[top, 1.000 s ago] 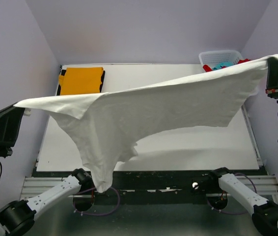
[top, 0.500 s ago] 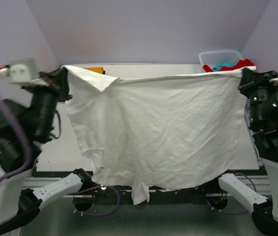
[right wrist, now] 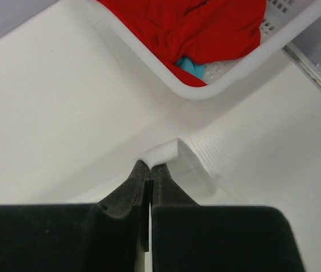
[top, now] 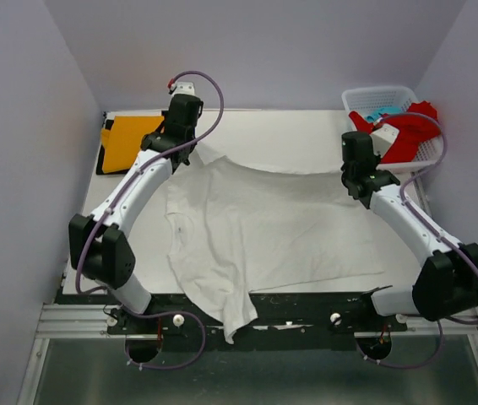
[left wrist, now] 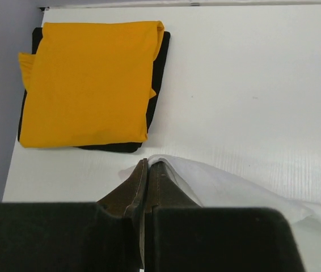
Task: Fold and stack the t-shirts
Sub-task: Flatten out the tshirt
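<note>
My right gripper needs to let go of the white t-shirt's far corner on the bare table [top: 327, 156] [right wrist: 99, 148] close beside the white basket.
The large white t-shirt [top: 273, 224] is held spread over the table, its near part hanging over the front edge. My left gripper [top: 192, 153] is shut on its far left corner [left wrist: 217, 184], well above the table. My right gripper [top: 351, 174] is shut on its far right corner [right wrist: 166, 152]. Both pairs of jaws are closed with white cloth pinched at the tips, as the left wrist view [left wrist: 148, 165] and the right wrist view [right wrist: 150, 165] show. A folded orange t-shirt [top: 127, 142] [left wrist: 87, 85] lies on a folded black t-shirt [left wrist: 159, 73] at the far left.
A white lattice basket [top: 366, 94] [right wrist: 149, 51] stands at the far right corner. It holds a red t-shirt [top: 406, 135] [right wrist: 206, 25] draped over its rim and a light blue one [top: 382, 113] [right wrist: 193, 68]. Purple walls close in the sides.
Both grippers swung the white t-shirt from held high and stretched in the air down and forward. It now is held spread over the table with both arms reaching to the far side.
</note>
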Motion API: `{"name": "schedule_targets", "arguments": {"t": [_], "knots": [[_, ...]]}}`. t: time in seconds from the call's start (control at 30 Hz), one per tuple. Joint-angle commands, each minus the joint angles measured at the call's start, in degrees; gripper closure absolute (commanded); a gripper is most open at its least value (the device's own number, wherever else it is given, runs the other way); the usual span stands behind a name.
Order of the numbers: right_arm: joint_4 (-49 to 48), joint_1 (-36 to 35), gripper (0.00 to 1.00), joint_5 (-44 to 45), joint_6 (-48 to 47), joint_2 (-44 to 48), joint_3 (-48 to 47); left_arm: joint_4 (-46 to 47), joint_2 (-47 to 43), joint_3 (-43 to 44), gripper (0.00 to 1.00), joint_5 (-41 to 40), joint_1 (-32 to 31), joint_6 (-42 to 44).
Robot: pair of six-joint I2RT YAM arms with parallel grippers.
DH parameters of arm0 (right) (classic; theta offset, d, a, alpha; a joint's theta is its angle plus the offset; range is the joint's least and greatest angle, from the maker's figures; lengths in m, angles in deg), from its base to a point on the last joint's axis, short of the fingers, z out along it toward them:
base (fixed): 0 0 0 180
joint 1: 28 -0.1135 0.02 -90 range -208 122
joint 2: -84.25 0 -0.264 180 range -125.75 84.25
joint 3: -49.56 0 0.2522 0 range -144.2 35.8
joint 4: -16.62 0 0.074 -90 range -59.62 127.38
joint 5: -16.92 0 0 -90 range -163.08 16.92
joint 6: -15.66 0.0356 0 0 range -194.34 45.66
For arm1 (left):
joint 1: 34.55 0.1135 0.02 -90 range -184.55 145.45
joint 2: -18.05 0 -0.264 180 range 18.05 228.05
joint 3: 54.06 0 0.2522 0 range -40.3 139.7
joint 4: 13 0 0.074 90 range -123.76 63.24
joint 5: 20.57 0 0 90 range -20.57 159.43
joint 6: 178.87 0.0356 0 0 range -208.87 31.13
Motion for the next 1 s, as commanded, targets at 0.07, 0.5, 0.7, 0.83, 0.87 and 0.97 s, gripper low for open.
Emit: {"name": "schedule_targets", "arguments": {"t": [0.07,0.5,0.7,0.83,0.87,0.97], "knots": [[-11.2,1.5,0.99,0.1,-0.6,-12.9,-1.5,-0.2,18.3,14.3,1.0,7.2,3.5,0.1],[-13.1,3.5,0.92,6.2,-1.6,-37.3,-19.2,-12.5,46.4,48.2,1.0,19.2,7.4,-4.0],[-13.1,4.4,0.93,5.5,-3.1,-44.2,-27.2,-8.4,50.8,50.4,0.97,29.0,10.5,-13.9],[-13.3,4.8,0.9,5.1,-5.2,-46.4,-30.7,-4.4,52.5,51.7,0.98,37.4,12.3,-20.0],[-13.4,4.8,0.89,5.0,-5.7,-47.0,-31.3,-3.5,52.9,51.7,0.98,38.2,12.4,-20.8],[-13.0,5.0,0.82,4.8,-7.2,-48.5,-33.3,-2.3,53.8,51.7,0.87,39.4,12.4,-21.4]]}}
